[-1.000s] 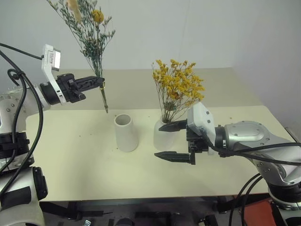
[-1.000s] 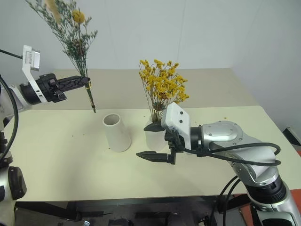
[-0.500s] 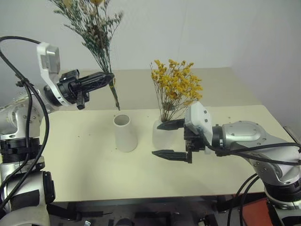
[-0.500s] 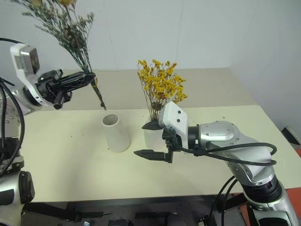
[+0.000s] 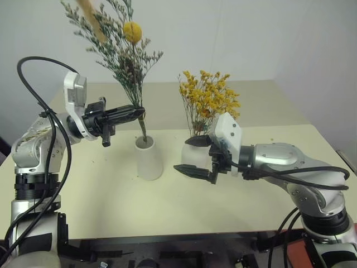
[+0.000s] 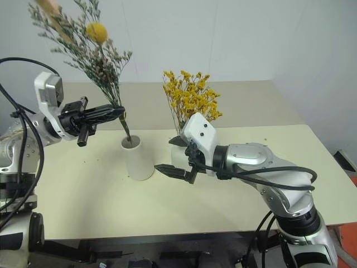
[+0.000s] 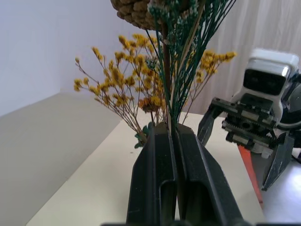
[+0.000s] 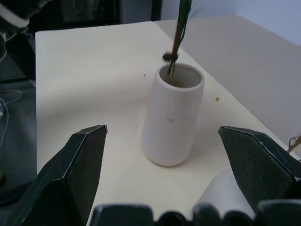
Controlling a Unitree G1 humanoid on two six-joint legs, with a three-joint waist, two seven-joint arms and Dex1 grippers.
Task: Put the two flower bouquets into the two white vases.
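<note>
My left gripper is going to release the grey-green sprig bouquet in the wide opening of the tapered white vase (image 5: pixel 145 143).
My left gripper (image 5: pixel 138 113) is shut on the stems of the grey-green sprig bouquet (image 5: pixel 124 53), which has one round yellow bloom. Its stem tips (image 8: pixel 170 70) dip into the wide mouth of the tapered white vase (image 5: pixel 147 158). The bushy yellow bouquet (image 5: pixel 209 103) stands in the rounder white vase (image 5: pixel 193 158) just to the right. My right gripper (image 5: pixel 196 157) hangs open in front of that rounder vase, level with it, fingers pointing toward the tapered vase (image 8: pixel 172 114). In the left wrist view the black fingers (image 7: pixel 160 169) clamp the green stems (image 7: pixel 174 84).
The vases stand mid-table on a cream tabletop (image 5: pixel 100 195), with bare surface to the left and toward the front edge. A second beige surface (image 5: pixel 262 100) lies behind. A white wall rises at the back.
My left gripper carried the sprig bouquet right, tilting it so the stem tips went from above the table into the tapered vase's mouth. My right gripper stayed open and edged slightly left.
</note>
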